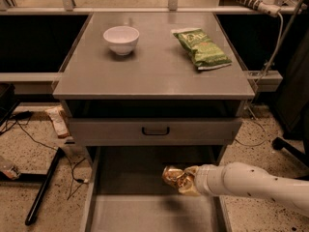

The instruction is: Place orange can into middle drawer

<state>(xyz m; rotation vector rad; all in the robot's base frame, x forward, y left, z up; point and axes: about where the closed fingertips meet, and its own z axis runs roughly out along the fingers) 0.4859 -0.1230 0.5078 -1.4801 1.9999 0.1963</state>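
I need to release the orange can on the open middle drawer's bottom, close to its centre (172, 190).
The orange can (172, 176) is a shiny golden crumpled can held in my gripper (182, 180), which is shut on it at the end of the white arm (251, 183) coming in from the right. The can hangs just above the floor of the open middle drawer (130, 178), on its right half. The grey drawer front with the black handle (155, 131) is shut above it.
A white bowl (121, 39) and a green chip bag (201, 47) lie on the grey cabinet top (154, 76). Cables and a black bar lie on the speckled floor at the left (43, 187). A black chair base stands at the right (289, 149).
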